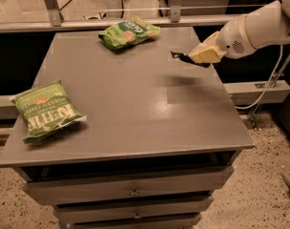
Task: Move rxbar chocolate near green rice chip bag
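The robot's gripper should set the rxbar chocolate down against the front edge of the green rice chip bag [142, 46].
My gripper [187, 58] hangs above the table's right rear part, on a white arm reaching in from the right. It is shut on the rxbar chocolate [176, 55], a small flat black bar that sticks out to the left of the fingers, lifted off the table. Its shadow falls on the table below. The green rice chip bag [129, 32], light green with pale round chips, lies at the table's far edge, up and to the left of the gripper, about a bag's length away.
A larger, darker green Kettle bag [46, 110] lies near the left edge of the grey table [135, 128]. Drawers sit under the front edge. A railing runs behind the table, and a white cable hangs at the right.
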